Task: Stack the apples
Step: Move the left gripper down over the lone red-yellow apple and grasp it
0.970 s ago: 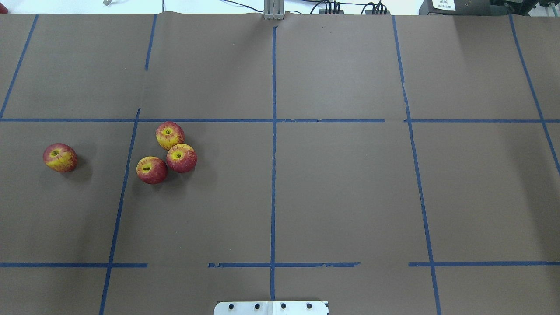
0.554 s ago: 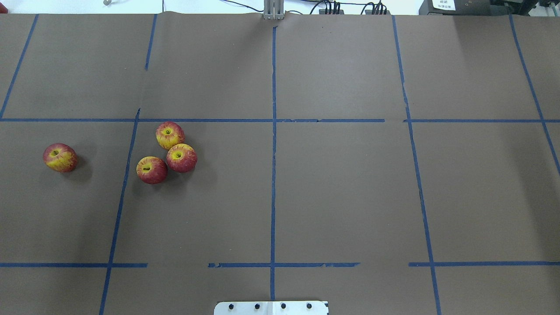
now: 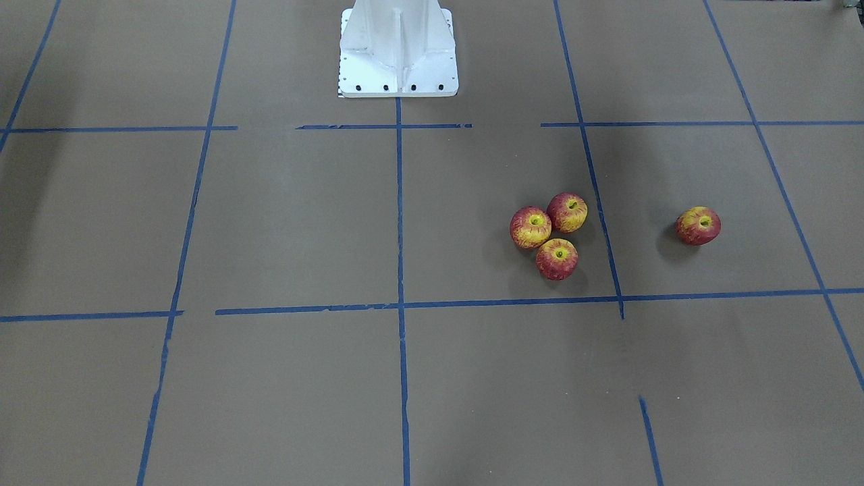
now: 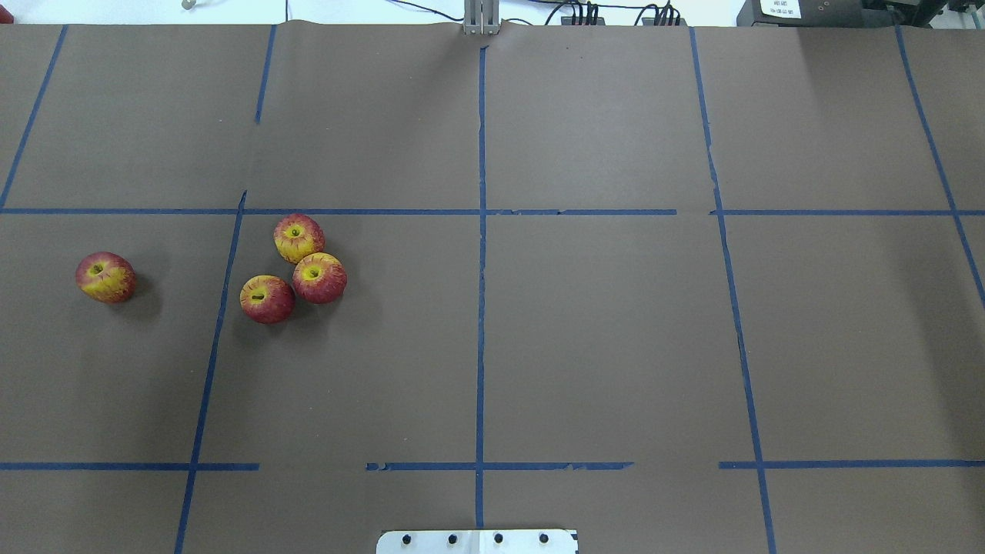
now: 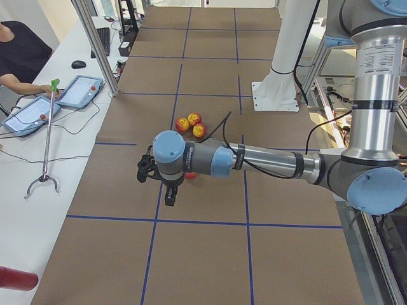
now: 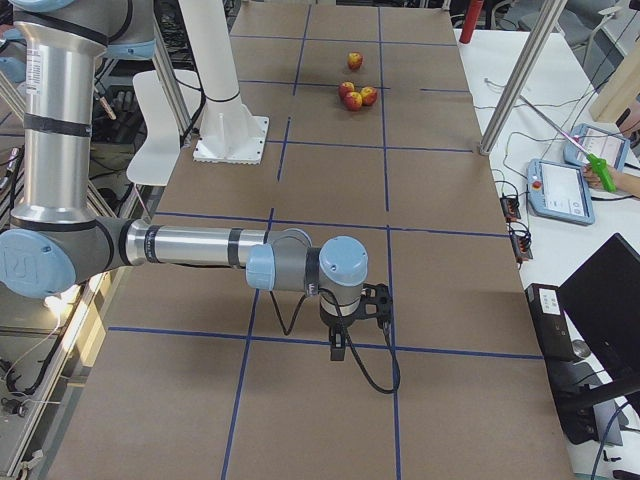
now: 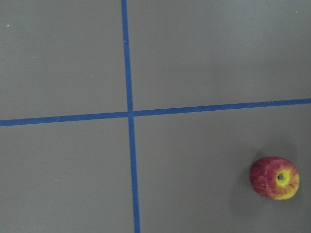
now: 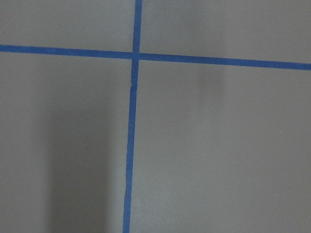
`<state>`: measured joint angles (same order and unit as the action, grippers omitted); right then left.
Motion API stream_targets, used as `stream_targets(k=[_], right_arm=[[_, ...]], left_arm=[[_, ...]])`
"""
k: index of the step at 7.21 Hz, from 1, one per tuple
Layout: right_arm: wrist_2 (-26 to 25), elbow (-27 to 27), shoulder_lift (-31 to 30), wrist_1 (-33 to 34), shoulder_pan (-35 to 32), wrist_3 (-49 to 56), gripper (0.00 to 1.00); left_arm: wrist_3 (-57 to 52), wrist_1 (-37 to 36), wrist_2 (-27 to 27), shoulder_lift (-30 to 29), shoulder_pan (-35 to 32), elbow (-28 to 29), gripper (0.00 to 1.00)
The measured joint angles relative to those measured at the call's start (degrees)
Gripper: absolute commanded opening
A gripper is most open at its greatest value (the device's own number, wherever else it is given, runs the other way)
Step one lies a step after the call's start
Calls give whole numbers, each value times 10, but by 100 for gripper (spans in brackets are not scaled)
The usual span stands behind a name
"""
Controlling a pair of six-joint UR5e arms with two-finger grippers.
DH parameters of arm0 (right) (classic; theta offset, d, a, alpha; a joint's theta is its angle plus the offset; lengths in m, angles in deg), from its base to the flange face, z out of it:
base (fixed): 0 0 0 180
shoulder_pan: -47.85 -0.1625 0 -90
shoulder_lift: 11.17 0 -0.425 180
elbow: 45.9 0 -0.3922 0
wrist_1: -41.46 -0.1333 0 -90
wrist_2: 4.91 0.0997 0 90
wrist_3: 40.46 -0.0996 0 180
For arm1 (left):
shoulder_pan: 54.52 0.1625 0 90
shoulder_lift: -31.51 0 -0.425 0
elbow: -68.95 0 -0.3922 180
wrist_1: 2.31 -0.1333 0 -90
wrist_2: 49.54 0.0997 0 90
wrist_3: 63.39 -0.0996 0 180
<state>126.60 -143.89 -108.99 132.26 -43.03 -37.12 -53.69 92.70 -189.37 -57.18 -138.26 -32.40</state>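
Observation:
The lone apple (image 3: 698,227) (image 7: 274,178) lies apart from the cluster of apples. Next, I will close my left gripper around the middle of it.
Four small red-and-yellow apples lie on the brown table. Three touch in a cluster: one (image 4: 298,238), one (image 4: 318,278) and one (image 4: 267,299), also in the front-facing view (image 3: 557,258). The fourth apple (image 4: 105,277) lies alone further left; it shows in the left wrist view (image 7: 275,177). My left gripper (image 5: 170,197) hangs above the table near the lone apple, in the exterior left view only. My right gripper (image 6: 338,347) hangs over bare table far from the apples, in the exterior right view only. I cannot tell whether either is open or shut.
The white robot base (image 3: 398,47) stands at the table's near middle edge. Blue tape lines (image 4: 480,308) divide the brown cover into squares. An operator (image 5: 19,57) sits at a side desk with tablets (image 5: 79,90) and a grabber stick (image 5: 46,136).

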Motion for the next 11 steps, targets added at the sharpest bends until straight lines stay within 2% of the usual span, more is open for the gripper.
stream_targets(k=[2, 4, 7, 11], right_arm=[[0, 0, 0, 0, 0, 0, 100], [0, 0, 0, 1, 0, 0, 100], [0, 0, 0, 0, 0, 0, 100], [0, 0, 0, 0, 0, 0, 100]], left_arm=[[80, 68, 49, 1, 84, -10, 100], [138, 117, 94, -4, 162, 7, 100], [160, 197, 103, -11, 214, 61, 100], [168, 205, 103, -38, 250, 84, 100]])
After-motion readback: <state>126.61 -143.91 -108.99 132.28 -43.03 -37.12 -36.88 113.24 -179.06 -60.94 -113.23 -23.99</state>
